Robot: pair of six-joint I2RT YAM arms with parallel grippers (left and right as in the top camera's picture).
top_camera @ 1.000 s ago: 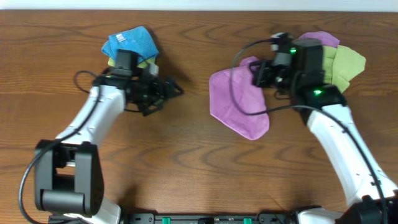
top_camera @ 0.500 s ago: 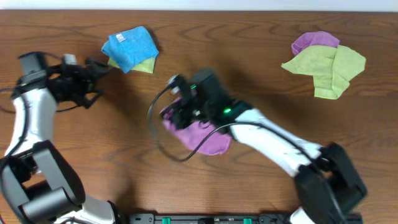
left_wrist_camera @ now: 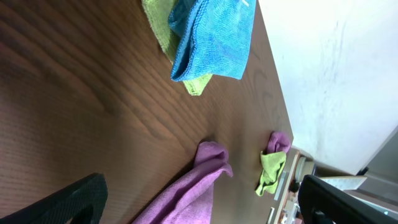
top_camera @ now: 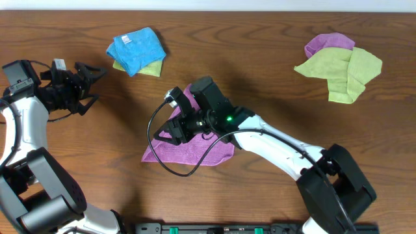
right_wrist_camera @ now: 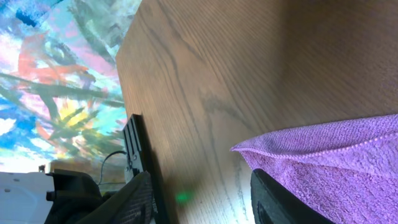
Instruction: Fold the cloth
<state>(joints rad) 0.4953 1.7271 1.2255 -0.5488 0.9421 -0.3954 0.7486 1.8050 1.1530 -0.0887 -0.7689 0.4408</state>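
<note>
I need to next move my left gripper to the near corner (top_camera: 145, 159) of the purple cloth, on my left gripper's side, and close it there.
The purple cloth (top_camera: 195, 149) lies spread on the table's middle, one corner running up under my right arm. My right gripper (top_camera: 174, 130) is low over its left part. In the right wrist view the jaws (right_wrist_camera: 199, 205) are open, and the cloth's hemmed edge (right_wrist_camera: 336, 168) lies by the right finger, not pinched. My left gripper (top_camera: 88, 75) is open and empty at the far left, well away from the cloth. The left wrist view shows its open jaws (left_wrist_camera: 205, 202) with the purple cloth (left_wrist_camera: 193, 186) beyond them.
A folded blue cloth (top_camera: 136, 47) on a green one sits at the back left and shows in the left wrist view (left_wrist_camera: 211, 37). A green and purple cloth pile (top_camera: 341, 65) lies at the back right. The table's front edge (right_wrist_camera: 134, 93) is well away from my right gripper.
The purple cloth went from just right of centre to the middle with my right gripper, then from bunched to spread out flat. My left arm swung out to the far left.
</note>
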